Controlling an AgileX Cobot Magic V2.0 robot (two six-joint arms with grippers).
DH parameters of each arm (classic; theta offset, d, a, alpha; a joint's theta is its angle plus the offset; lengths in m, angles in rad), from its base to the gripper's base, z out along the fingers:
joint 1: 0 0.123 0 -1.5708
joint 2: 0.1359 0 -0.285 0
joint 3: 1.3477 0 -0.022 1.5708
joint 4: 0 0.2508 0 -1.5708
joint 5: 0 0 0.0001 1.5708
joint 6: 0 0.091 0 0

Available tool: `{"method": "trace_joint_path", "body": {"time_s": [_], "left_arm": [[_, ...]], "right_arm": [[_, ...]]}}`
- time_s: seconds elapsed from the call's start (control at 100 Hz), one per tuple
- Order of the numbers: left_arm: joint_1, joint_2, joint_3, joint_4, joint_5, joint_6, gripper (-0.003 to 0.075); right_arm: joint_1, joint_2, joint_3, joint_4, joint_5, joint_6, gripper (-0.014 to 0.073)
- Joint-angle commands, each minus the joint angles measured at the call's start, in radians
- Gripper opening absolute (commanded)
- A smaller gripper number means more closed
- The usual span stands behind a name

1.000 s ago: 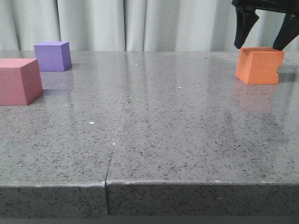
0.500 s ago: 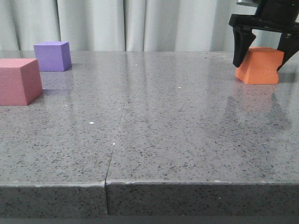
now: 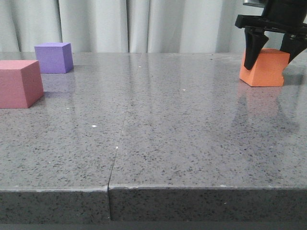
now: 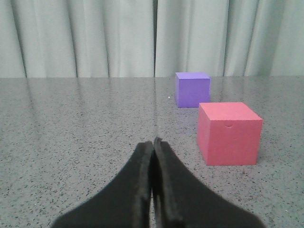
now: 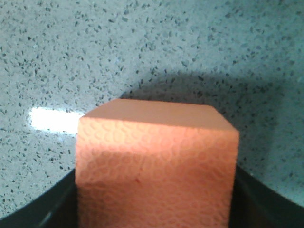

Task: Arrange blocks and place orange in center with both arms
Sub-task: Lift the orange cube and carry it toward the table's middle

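Observation:
The orange cube will go on the tabletop (image 3: pixel 167 86) just past the seam from the pink cube, and my right gripper will let go of it there.
The orange cube (image 3: pixel 266 69) sits at the far right of the table, its notch on the right edge. My right gripper (image 3: pixel 268 61) has come down over it, with one black finger (image 3: pixel 252 50) on each side. In the right wrist view the orange cube (image 5: pixel 156 166) fills the space between the fingers and both press against its sides. The pink cube (image 3: pixel 19 84) is at the far left, and the purple cube (image 3: pixel 54 57) is just behind it. My left gripper (image 4: pixel 153 142) is shut and empty, low over the table. The pink cube (image 4: pixel 229 133) and the purple cube (image 4: pixel 192 89) lie ahead of it, to one side.
The grey speckled tabletop (image 3: pixel 153 124) has a seam (image 3: pixel 120 139) running front to back left of the middle. A pale curtain (image 3: pixel 144 24) hangs behind the table. The table's front edge (image 3: pixel 153 188) is near the camera.
My right gripper has come down from above the orange cube and closed on its sides. The cube tipped and shifted slightly left. The pink and purple cubes have not moved.

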Motion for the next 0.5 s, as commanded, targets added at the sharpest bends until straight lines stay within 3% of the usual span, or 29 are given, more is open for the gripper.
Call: {"method": "trace_joint_path", "body": {"time_s": [0.0,0.28,0.49], "left_arm": [[0.000,-0.034,0.048,-0.002,-0.074,-0.009,-0.0020],[0.000,-0.034,0.048,-0.002,-0.074,-0.009,-0.0020],[0.000,-0.034,0.048,-0.002,-0.074,-0.009,-0.0020]], "right_arm": [[0.001,-0.060,-0.046,0.017,0.005,-0.011,0.0363],[0.008,-0.060,-0.171,0.107,0.061,-0.021,0.0363],[0.085,-0.061,-0.226,0.110,0.096,-0.097,0.0363]]}}
